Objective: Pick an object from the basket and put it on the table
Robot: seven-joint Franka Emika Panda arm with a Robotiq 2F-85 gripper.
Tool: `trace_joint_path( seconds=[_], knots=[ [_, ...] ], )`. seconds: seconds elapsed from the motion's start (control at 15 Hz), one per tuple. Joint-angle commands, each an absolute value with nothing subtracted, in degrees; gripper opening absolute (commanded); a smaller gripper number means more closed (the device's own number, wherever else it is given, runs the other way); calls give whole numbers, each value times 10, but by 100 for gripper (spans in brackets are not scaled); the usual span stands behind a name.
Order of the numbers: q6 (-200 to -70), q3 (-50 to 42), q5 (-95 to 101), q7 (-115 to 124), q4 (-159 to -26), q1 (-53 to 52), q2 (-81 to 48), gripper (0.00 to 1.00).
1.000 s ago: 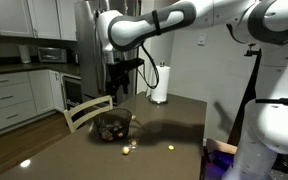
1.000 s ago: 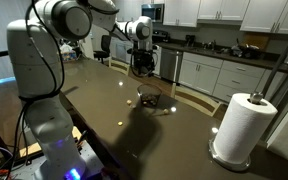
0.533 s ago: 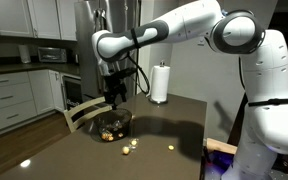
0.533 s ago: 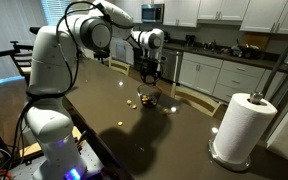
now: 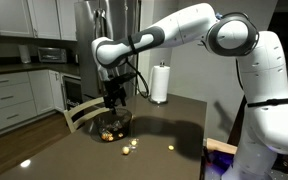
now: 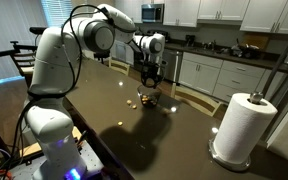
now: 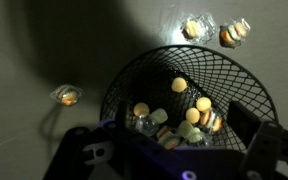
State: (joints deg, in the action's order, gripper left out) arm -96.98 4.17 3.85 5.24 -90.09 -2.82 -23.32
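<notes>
Next, I lower my gripper into the basket and close it on the clear-wrapped orange piece (image 5: 109, 130) (image 7: 168, 138) next to the greenish pieces.
The basket (image 7: 209, 70) is a round black wire-mesh bowl on the dark glossy table (image 5: 164, 125). It holds several small pale yellow, orange and greenish pieces (image 7: 179, 85). It also shows in both exterior views (image 5: 113, 124) (image 6: 152, 100). My gripper (image 7: 162, 135) hangs just above the basket's near side, with its jaws spread wide and nothing between them. One dark finger (image 7: 247, 118) stands over the mesh. In both exterior views the gripper (image 5: 112, 96) (image 6: 150, 80) points straight down over the basket.
Four small pieces lie on the table outside the basket (image 7: 69, 96) (image 7: 194, 29) (image 7: 234, 32). They also show in an exterior view (image 5: 130, 148). A white paper-towel roll (image 5: 160, 84) (image 6: 239, 128) stands on the table. A chair back (image 5: 84, 108) is beside the basket.
The arm has swung in and lowered the gripper towards the basket. The basket and the loose pieces have not moved.
</notes>
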Motion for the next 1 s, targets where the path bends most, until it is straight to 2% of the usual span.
trace_joint_path(
  seconds=[0.0,0.33,0.93],
  knots=[
    [-1033,39,29,33,-918,-35,-237,100],
    [-1152,40,25,40,-965,-41,-241,100],
    [-1289,24,24,24,-1006,-28,-296,100]
  ],
)
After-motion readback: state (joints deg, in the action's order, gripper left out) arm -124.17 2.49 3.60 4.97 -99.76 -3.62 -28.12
